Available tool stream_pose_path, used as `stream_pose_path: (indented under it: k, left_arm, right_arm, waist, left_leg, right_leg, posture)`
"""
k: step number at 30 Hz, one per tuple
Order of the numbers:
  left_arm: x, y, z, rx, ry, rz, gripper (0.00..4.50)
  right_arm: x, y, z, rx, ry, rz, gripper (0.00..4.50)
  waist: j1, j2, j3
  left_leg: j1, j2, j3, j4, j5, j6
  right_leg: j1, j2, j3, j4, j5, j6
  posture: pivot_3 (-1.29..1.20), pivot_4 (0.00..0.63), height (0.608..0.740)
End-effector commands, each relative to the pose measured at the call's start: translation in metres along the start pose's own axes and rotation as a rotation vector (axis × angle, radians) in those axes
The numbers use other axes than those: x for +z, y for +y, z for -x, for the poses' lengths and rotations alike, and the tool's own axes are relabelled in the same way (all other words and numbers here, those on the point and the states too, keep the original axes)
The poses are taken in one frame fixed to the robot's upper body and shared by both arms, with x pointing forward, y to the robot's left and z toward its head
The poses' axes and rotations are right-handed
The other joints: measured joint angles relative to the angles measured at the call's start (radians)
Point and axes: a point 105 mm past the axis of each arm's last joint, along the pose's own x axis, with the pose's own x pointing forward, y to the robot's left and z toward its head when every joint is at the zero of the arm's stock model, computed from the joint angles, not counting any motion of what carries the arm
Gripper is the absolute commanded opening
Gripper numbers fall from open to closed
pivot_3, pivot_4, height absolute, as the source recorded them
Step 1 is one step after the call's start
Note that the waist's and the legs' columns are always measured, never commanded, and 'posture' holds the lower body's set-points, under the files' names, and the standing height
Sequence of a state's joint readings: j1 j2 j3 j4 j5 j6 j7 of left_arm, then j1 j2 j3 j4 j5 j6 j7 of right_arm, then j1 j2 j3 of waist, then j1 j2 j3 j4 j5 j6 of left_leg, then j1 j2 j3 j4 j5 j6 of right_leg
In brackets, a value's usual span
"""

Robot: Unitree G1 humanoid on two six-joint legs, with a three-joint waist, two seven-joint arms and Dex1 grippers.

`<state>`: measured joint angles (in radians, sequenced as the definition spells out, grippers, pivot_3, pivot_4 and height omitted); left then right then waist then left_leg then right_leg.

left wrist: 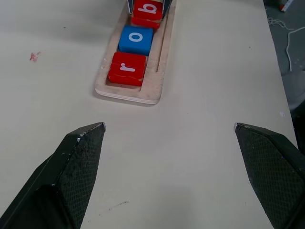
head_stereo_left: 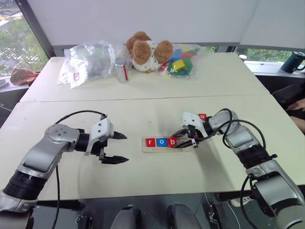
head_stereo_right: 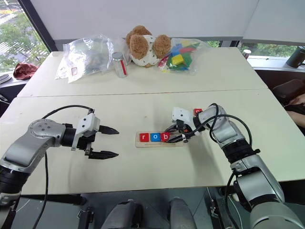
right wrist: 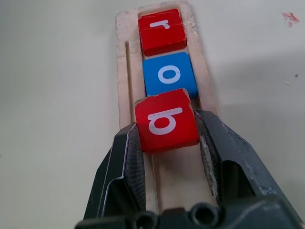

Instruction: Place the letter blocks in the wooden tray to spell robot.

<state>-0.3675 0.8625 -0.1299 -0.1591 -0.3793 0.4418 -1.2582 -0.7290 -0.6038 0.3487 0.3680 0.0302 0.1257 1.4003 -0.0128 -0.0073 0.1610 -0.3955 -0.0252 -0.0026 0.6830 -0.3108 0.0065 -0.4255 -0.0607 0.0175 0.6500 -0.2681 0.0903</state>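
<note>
The robot's right gripper should put the red "b" block down in the tray's groove (head_stereo_left: 166, 142) (right wrist: 175, 116), against the blue "o" block.
The wooden tray (head_stereo_left: 164, 149) lies on the near table, at its middle. In its groove sit a red "r" block (head_stereo_left: 150, 142) and a blue "o" block (head_stereo_left: 161, 141). My right gripper (right wrist: 166, 126) is shut on a red "b" block (right wrist: 166, 121), which it holds slightly tilted over the tray, right beside the "o". Another red tile (head_stereo_left: 202, 116) peeks out behind the right hand, showing a white "o". Left of the tray my left gripper (head_stereo_left: 125, 148) hangs open and empty, pointing at the tray's "r" end (left wrist: 126, 69).
On the far table stand a teddy bear (head_stereo_left: 145, 50), a bag of coloured toy blocks (head_stereo_left: 183, 59), a clear plastic bag (head_stereo_left: 88, 59) and a small can (head_stereo_left: 122, 70). A dark cup (head_stereo_left: 293, 62) sits on the sill at the right. A seam (head_stereo_left: 143, 99) divides the two tables.
</note>
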Motion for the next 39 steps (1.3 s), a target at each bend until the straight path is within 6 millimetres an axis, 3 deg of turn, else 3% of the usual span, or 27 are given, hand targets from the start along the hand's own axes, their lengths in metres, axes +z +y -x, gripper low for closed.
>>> stream_pose_path:
  k: [1,15,39]
  left_arm:
    - [0.011,0.005,0.006,0.031,-0.025,-0.054,4.50]
    - [0.012,0.004,0.001,0.038,-0.038,-0.055,4.50]
    - [0.013,0.008,0.000,0.050,-0.033,-0.064,4.50]
  right_arm:
    - [0.006,-0.003,-0.001,-0.010,-0.014,0.013,1.16]
    - [0.009,-0.010,-0.010,-0.036,-0.028,-0.014,1.16]
    - [0.016,-0.003,-0.021,-0.009,-0.063,-0.052,1.16]
  waist:
    - [0.000,0.000,0.000]
    - [-0.001,0.000,0.000]
    - [-0.003,0.000,0.000]
  left_leg:
    - [0.000,0.000,0.000,0.000,0.000,0.000]
    - [0.000,0.000,0.000,0.000,0.000,0.000]
    - [0.000,0.000,0.000,0.000,0.000,0.000]
  right_leg:
    - [0.000,0.000,0.000,0.000,0.000,0.000]
    - [0.000,0.000,0.000,0.000,0.000,0.000]
    - [0.000,0.000,0.000,0.000,0.000,0.000]
  posture:
    - [0.00,0.150,0.740]
    - [0.00,0.150,0.740]
    - [0.00,0.150,0.740]
